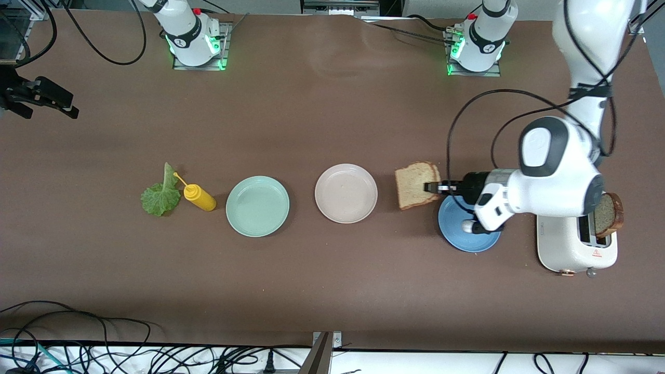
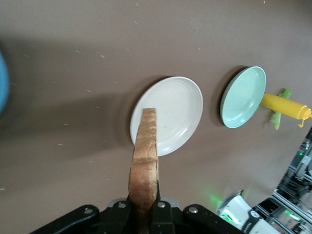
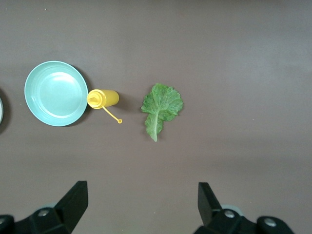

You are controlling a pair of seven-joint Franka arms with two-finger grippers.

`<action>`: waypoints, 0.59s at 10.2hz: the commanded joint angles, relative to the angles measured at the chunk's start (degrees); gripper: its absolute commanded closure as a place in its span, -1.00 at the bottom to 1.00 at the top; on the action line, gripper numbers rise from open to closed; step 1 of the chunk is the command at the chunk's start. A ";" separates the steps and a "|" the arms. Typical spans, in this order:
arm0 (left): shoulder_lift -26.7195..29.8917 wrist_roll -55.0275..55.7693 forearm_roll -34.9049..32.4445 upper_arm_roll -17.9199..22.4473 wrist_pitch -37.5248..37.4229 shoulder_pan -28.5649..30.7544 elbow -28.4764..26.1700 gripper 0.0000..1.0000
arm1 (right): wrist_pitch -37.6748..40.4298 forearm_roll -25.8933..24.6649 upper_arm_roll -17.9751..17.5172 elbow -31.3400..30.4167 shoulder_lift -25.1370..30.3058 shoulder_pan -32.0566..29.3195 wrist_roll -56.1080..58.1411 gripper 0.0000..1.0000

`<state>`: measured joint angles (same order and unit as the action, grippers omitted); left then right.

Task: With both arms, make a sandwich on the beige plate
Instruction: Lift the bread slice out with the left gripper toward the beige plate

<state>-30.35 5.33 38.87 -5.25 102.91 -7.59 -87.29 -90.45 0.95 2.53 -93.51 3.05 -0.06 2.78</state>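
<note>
The bread slice, still held over the table between the plates, will be let go flat by my left gripper on the middle of the empty beige plate (image 1: 347, 199) (image 2: 165, 114).
My left gripper (image 1: 434, 187) is shut on one edge of a tan, brown-crusted bread slice (image 1: 415, 184) and holds it over the table between the beige plate (image 1: 346, 193) and the blue plate (image 1: 467, 228). In the left wrist view the slice (image 2: 145, 161) stands edge-on between the shut fingers of this gripper (image 2: 145, 207), with the empty beige plate (image 2: 173, 109) ahead of it. A second slice (image 1: 608, 213) stands in the toaster (image 1: 571, 249). The lettuce leaf (image 1: 161, 195) lies toward the right arm's end. My right gripper (image 3: 141, 195) is open and empty, high over the table by the lettuce (image 3: 161, 107).
A yellow squeeze bottle (image 1: 200, 197) lies beside the lettuce, not touching it. An empty mint-green plate (image 1: 257, 206) sits between the bottle and the beige plate. The blue plate lies partly under the left arm's wrist. Cables hang along the table's near edge.
</note>
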 commanded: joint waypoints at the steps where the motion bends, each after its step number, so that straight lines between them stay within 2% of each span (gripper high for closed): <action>1: -2.59 2.40 4.88 0.68 7.00 -4.86 -0.69 1.00 | 0.98 0.89 -0.25 0.87 0.29 -0.55 -0.32 -1.00; 6: -8.04 2.76 11.48 0.59 18.97 -11.73 -0.16 1.00 | 1.07 0.89 0.46 0.87 0.20 -0.55 0.03 -1.00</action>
<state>-37.20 7.84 47.61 -5.34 119.46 -17.50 -88.21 -90.45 0.96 3.19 -93.47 3.05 -0.10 2.79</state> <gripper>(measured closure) 0.903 0.000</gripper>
